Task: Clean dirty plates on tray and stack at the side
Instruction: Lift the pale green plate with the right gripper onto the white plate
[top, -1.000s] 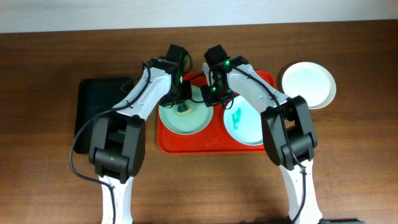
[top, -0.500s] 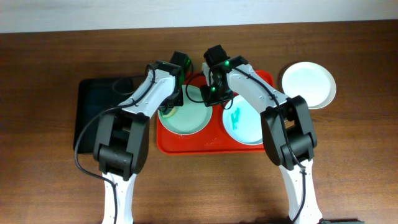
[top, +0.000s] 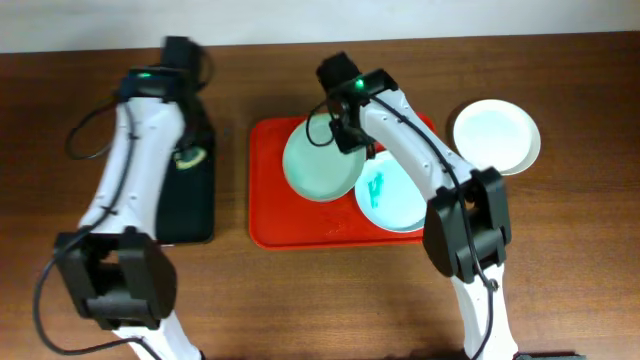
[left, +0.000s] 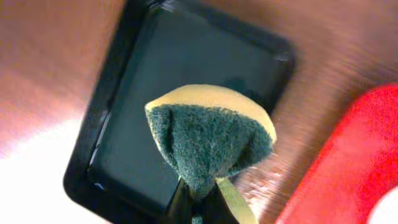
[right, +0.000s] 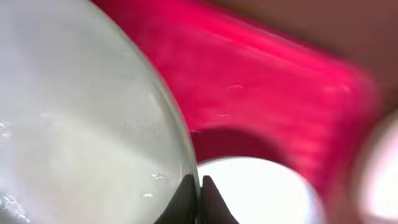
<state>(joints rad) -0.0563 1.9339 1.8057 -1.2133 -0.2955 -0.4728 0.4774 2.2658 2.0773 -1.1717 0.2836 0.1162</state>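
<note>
The robot's right gripper needs to release the mint green plate on top of the white plate (top: 497, 137) beside the red tray. The mint plate is now tilted, overlapping the blue plate.
The pale mint green plate (top: 315, 170) is held up above the red tray (top: 270, 225), which holds the pale blue plate (top: 395, 205), which has a teal smear. My right gripper (top: 347, 140) is shut on the mint plate's rim (right: 180, 149) and holds it tilted, overlapping the blue plate (right: 261, 193). The white plate (top: 496, 135) lies on the table right of the tray. My left gripper (top: 190, 155) is shut on a green and yellow sponge (left: 208, 134) above the black tray (left: 186, 68).
The black tray (top: 190, 215) lies left of the red tray on the brown wooden table. A pale wall edge runs along the top of the overhead view.
My left arm has swung left with the sponge from the mint plate to over the black tray. My right gripper has lifted and shifted the mint plate, which now looks clean.
</note>
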